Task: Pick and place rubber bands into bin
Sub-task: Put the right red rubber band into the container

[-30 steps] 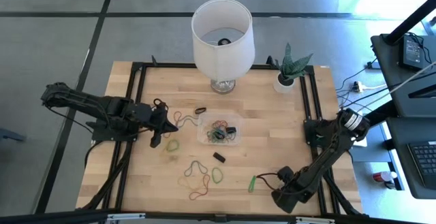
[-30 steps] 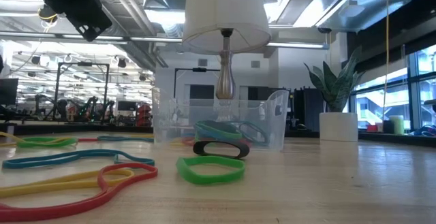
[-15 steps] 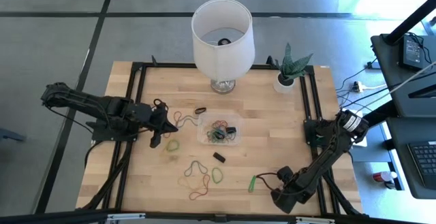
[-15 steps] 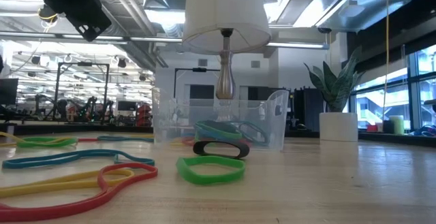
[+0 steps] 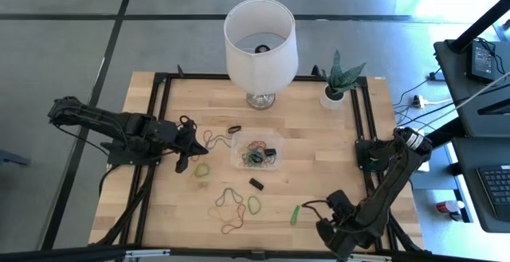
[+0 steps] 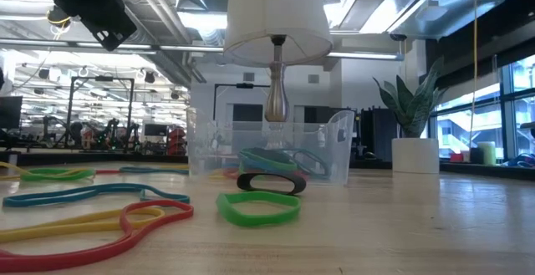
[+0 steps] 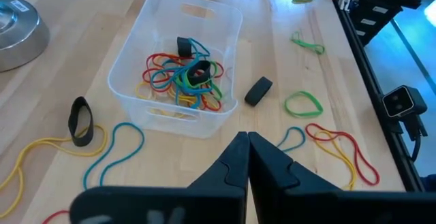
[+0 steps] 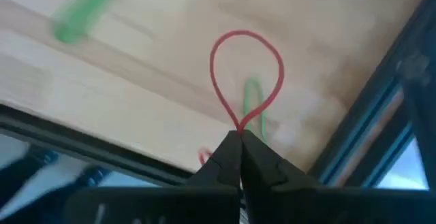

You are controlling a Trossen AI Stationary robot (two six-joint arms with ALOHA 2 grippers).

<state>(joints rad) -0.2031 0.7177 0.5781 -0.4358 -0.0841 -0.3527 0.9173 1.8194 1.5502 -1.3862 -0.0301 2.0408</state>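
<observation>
Next, I release the red rubber band from my right gripper on top of the tangle of rubber bands in the bin [image 5: 255,152].
The bin [image 5: 256,152] is a clear tub at the table's middle, with a tangle of rubber bands [image 7: 180,74] lying in it. More bands lie loose on the wood: green [image 5: 253,205], red and yellow [image 5: 231,214], black [image 5: 256,184], green [image 5: 296,213]. My right gripper [image 5: 339,232] points down near the table's near right corner, shut on a thin red rubber band [image 8: 246,74]. My left gripper [image 7: 245,139] hangs shut and empty above the table, left of the bin. My right gripper pinches the red band between its two fingertips at one narrow end [image 8: 240,129] of the loop. The fingers come from above, pointing down. The rest of the band hangs past the fingertips as an open teardrop loop, above the wood.
A white lamp [image 5: 260,43] stands at the far middle and a potted plant [image 5: 335,95] at the far right. A short green band [image 8: 253,105] shows close beside the right fingertips. Black frame rails [image 5: 366,127] run along the table's sides.
My right gripper has risen from the table near the near right corner, mostly in the last half second. The left arm and the loose bands have kept still.
</observation>
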